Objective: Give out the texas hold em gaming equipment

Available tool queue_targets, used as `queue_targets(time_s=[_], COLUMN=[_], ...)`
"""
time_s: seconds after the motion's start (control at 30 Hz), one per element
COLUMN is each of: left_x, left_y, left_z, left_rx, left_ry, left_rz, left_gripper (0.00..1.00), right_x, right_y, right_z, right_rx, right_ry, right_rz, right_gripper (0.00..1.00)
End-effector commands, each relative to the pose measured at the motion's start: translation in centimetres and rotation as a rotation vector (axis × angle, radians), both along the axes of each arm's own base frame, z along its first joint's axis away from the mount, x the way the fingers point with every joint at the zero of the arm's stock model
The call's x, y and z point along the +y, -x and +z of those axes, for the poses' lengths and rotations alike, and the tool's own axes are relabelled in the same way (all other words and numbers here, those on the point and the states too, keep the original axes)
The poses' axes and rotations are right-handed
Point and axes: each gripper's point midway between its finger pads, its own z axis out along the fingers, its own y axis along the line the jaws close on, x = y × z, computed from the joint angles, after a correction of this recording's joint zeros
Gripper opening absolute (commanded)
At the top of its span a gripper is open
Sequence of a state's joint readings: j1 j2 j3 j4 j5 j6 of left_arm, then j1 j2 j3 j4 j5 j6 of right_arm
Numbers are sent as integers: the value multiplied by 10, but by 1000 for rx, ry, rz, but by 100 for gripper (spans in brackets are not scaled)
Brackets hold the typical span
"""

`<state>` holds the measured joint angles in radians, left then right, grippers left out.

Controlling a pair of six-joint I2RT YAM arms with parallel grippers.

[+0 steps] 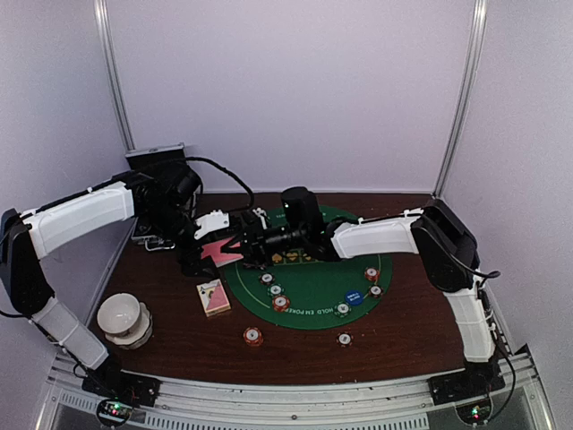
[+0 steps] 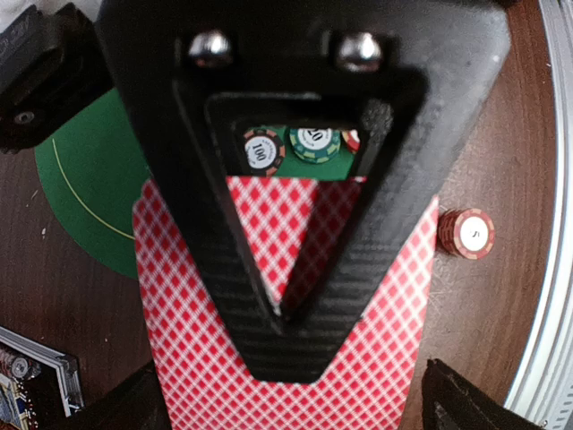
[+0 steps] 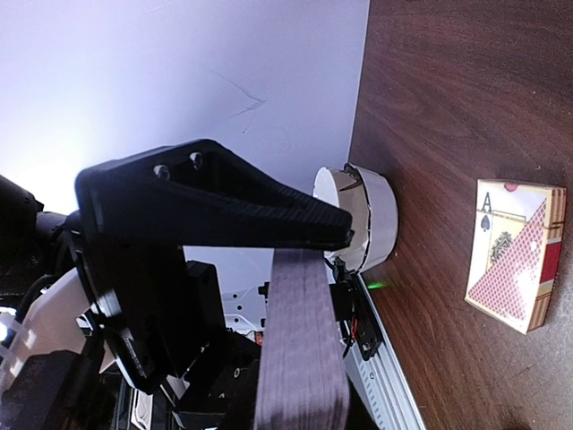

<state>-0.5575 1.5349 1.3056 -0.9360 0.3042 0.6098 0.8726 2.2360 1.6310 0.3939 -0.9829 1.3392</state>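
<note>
My right fingers span the whole pink-backed card deck, so next I open them and take just a single card from the deck's end (image 2: 276, 202).
A pink-backed deck of playing cards (image 1: 218, 252) hangs in the air over the left edge of the green felt mat (image 1: 313, 285). My right gripper (image 1: 236, 244) is shut on it. Its black upper finger (image 2: 295, 296) lies across the deck's checked back (image 2: 376, 340), and its lower finger is hidden under the deck (image 3: 300, 349). My left gripper (image 1: 199, 248) stands open, with its fingers (image 2: 466, 399) wide apart on either side of the deck and not touching it. Striped chips (image 1: 275, 290) and a blue disc (image 1: 354, 297) lie on the mat.
A card box (image 1: 213, 296) lies on the wood left of the mat, also in the right wrist view (image 3: 515, 255). The white bowl (image 1: 123, 316) sits at the front left. Two chips (image 1: 253, 336) lie off the mat near the front. The black case (image 1: 158, 159) stands at the back left.
</note>
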Motion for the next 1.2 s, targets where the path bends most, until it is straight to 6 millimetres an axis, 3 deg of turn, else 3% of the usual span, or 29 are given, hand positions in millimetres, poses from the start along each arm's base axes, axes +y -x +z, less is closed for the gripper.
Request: queue_targets(time_s=[0.0,0.2,0.43,0.57,0.67,0.77,0.87,1.0,1.17], left_x=[-15,-14,-12,-11,-9,-8,-6,-4,-1], left_y=[-5,-7,-9,-11,-11,-10,-9,-9,-9], left_z=[13,-1,-4,-4,-3,-2,-4,-4,-1], left_rx=[-25,-6,-17,-35,-46,-51,-52,-58,-66], left_ry=[60,28,17,10,4,3,-8,-17,-26], left_rz=[-48,-56,-55,-58,-57,-58,-59,-57,-56], left_gripper=[93,79,65,32,20,13,6,4,4], right_x=[8,13,15,14,12,6,1,-4,-11], right_y=[3,2,2,0,-3,-8,-12,-14,-17], right_z=[25,29,24,18,10,-2,-4,-6,-10], right_rx=[-48,-42,-24,-21,-23,-23,-44,-59,-65], right_ry=[-79,-103,-114,-98,-62,-2,25,63,103], right_rz=[25,30,28,25,12,-2,-9,-7,-9], right_gripper=[1,1,3,15,34,50,58,58,49])
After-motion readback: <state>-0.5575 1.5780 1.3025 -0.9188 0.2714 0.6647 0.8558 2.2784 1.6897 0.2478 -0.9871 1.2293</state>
